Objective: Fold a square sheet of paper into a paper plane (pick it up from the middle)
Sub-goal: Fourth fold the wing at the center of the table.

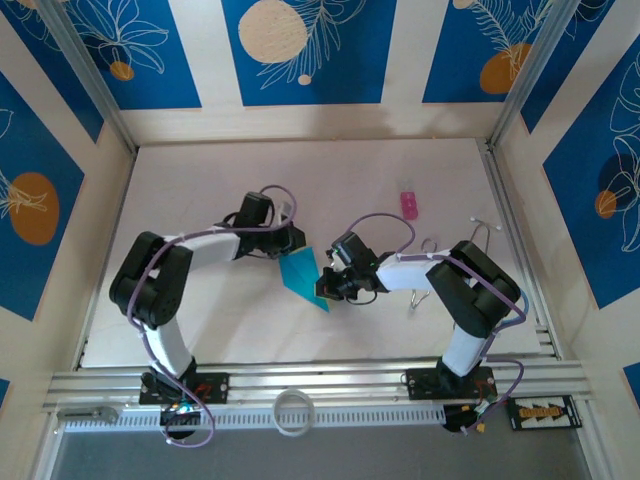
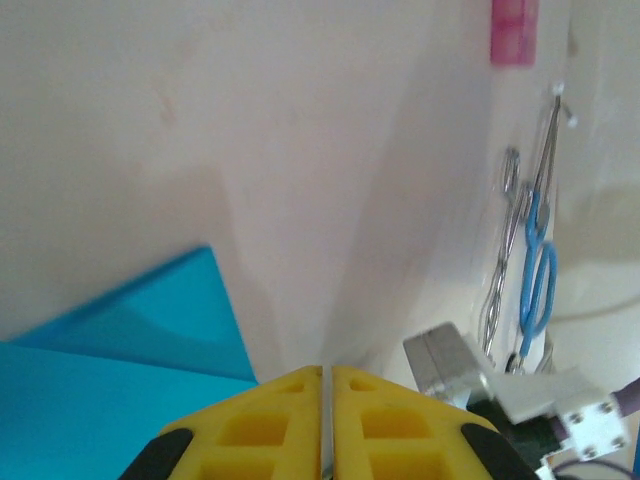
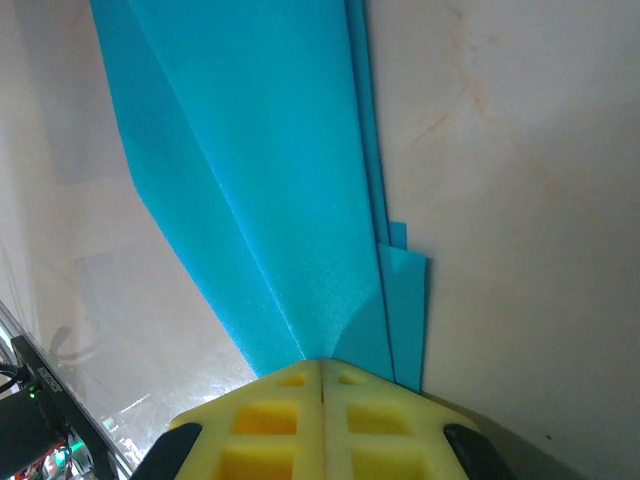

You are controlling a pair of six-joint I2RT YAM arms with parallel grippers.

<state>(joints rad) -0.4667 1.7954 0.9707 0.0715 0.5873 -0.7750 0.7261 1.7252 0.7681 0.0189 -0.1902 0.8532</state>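
Next, my right gripper backs off, opens and pinches the plane's tip (image 1: 326, 308), because layers of the paper plane fan apart beside its shut fingers.
The paper plane (image 1: 302, 279) is a slim, pointed cyan-blue fold lying mid-table between my two arms, its tip toward the near edge. My right gripper (image 1: 326, 284) is at its right edge. In the right wrist view its yellow fingers (image 3: 322, 363) are shut and the layered paper (image 3: 270, 180) runs beneath them. My left gripper (image 1: 292, 243) is at the plane's far end. Its fingers (image 2: 327, 372) are shut with nothing visible between them, and the paper (image 2: 120, 340) lies just to their left.
A small pink object (image 1: 409, 204) lies right of centre toward the back wall. Blue-handled metal tools (image 2: 535, 270) rest near the right arm. A white ring (image 1: 292, 412) sits in front of the rail (image 1: 320, 380). Patterned walls close in three sides.
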